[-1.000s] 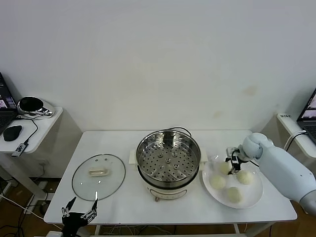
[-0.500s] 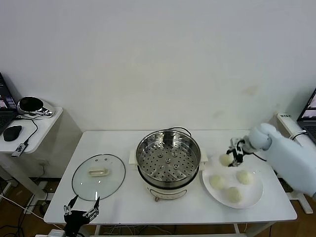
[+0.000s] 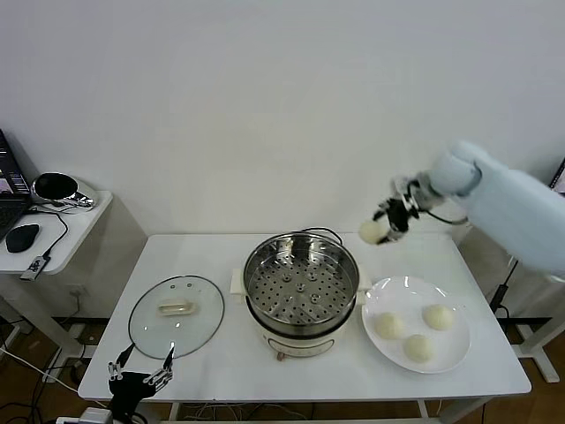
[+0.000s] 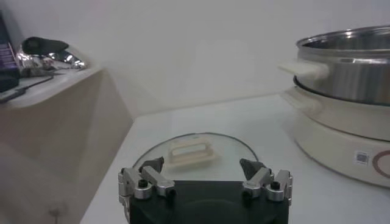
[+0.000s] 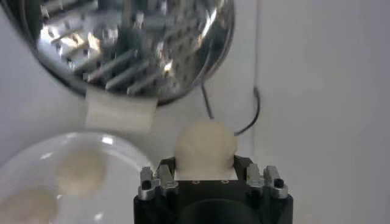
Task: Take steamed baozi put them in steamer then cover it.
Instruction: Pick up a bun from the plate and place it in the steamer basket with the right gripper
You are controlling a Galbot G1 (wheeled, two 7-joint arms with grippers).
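Next, my right gripper lets go of the baozi on the far part of the steamer basket's bottom (image 3: 297, 262), toward the wall.
My right gripper (image 3: 381, 228) is shut on a cream-white baozi (image 3: 372, 231) and holds it in the air, above the table just right of the steamer's (image 3: 301, 281) far rim. In the right wrist view the baozi (image 5: 206, 148) sits between the jaws with the steamer basket (image 5: 131, 45) beyond it. Three baozi (image 3: 388, 325) (image 3: 438, 316) (image 3: 418, 348) lie on the white plate (image 3: 456, 353). The steamer basket is empty. The glass cover (image 3: 177, 315) lies flat on the table left of the steamer, its handle (image 4: 191, 153) up. My left gripper (image 3: 139, 382) is open, low at the table's front left edge.
A side table (image 3: 62, 231) at the left holds a mouse and a shiny object. A black cord (image 5: 209, 108) runs behind the steamer. The wall stands close behind the table.
My right gripper has lifted one baozi off the plate and carried it up and left toward the steamer. The left arm has barely moved.
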